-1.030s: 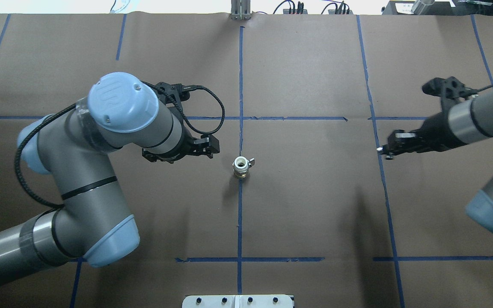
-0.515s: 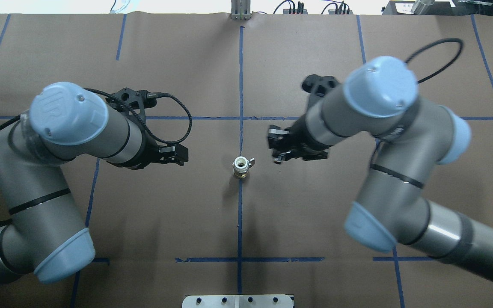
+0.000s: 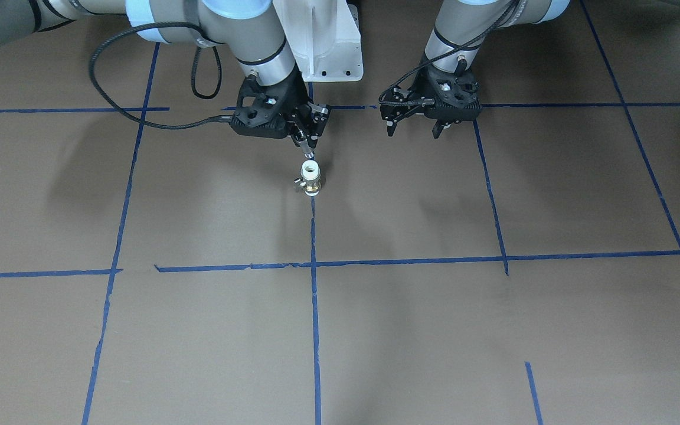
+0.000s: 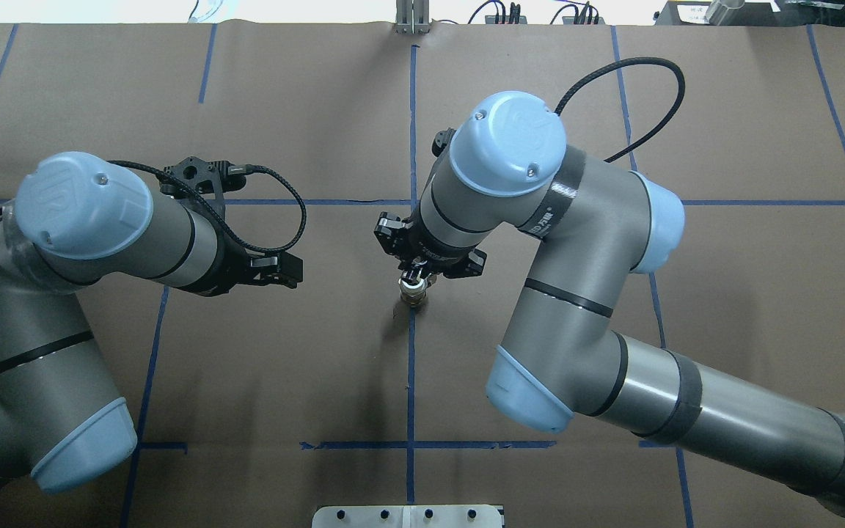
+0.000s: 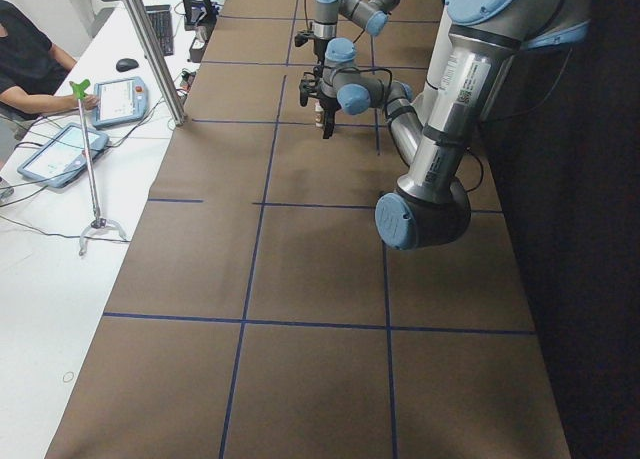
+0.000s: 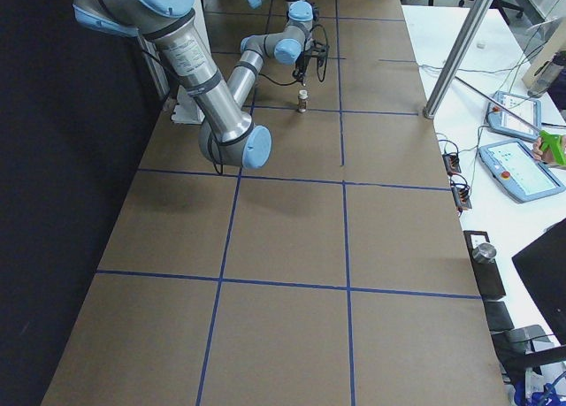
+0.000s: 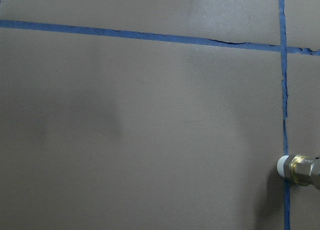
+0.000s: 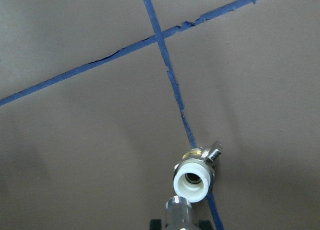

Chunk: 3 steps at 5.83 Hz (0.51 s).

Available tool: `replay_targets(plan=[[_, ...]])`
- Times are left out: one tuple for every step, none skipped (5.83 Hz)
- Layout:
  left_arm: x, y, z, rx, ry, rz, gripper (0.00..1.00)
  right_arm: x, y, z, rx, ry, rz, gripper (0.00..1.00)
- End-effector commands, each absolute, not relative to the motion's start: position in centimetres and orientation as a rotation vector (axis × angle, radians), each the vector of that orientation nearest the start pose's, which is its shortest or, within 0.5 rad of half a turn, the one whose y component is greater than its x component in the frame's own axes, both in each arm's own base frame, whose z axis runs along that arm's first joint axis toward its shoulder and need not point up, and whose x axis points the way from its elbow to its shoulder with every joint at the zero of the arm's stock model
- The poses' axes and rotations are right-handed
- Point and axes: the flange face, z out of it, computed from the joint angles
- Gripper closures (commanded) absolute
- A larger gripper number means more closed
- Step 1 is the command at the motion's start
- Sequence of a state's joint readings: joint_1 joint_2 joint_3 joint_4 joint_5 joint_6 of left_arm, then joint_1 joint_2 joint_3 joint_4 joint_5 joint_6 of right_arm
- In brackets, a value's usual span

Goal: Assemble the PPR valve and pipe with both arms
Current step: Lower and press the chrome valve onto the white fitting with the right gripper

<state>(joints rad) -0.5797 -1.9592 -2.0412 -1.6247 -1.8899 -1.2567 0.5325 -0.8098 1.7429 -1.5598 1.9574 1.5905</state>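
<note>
The robot's right gripper will release the silver pipe upright in the open white collar atop the PPR valve (image 3: 310, 166) (image 8: 192, 179).
The PPR valve (image 3: 310, 177) stands upright on the brown table at the middle tape line, white collar up, with its side stub pointing sideways. It also shows in the overhead view (image 4: 414, 295), at the right edge of the left wrist view (image 7: 299, 170) and in the right wrist view (image 8: 193, 178). My right gripper (image 3: 306, 147) is shut on the silver pipe (image 8: 178, 211) and holds it upright just above the valve's white collar. My left gripper (image 3: 412, 128) is open and empty and hovers well to the side of the valve, also seen from overhead (image 4: 292, 273).
Blue tape lines (image 4: 411, 367) divide the brown table cover. The robot's white base plate (image 3: 328, 53) sits at the near edge. A metal post (image 4: 411, 18) stands at the far edge. An operators' desk with tablets (image 6: 517, 167) runs along the far side.
My right arm has swung in from the right with the pipe and now sits over the valve. My left arm has drawn back to the left, away from the valve.
</note>
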Motion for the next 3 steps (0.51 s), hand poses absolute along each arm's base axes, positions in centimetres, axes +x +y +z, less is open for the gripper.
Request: replay_targets(plan=[[40.65,-38.82,23.77,0.124,0.945,-0.101,0.00,-53.53,-41.81,13.74,-0.105,-0.963,0.330,1.00],[40.71,-38.76,23.77,0.123,0.945,-0.099,0.00,-53.79,-41.98,13.99,-0.106,-0.956,0.333,1.00],[40.69,-38.75,23.54,0.124,0.949,-0.100,0.00,-53.88,-42.03,14.01,-0.106,-0.954,0.333,1.00]])
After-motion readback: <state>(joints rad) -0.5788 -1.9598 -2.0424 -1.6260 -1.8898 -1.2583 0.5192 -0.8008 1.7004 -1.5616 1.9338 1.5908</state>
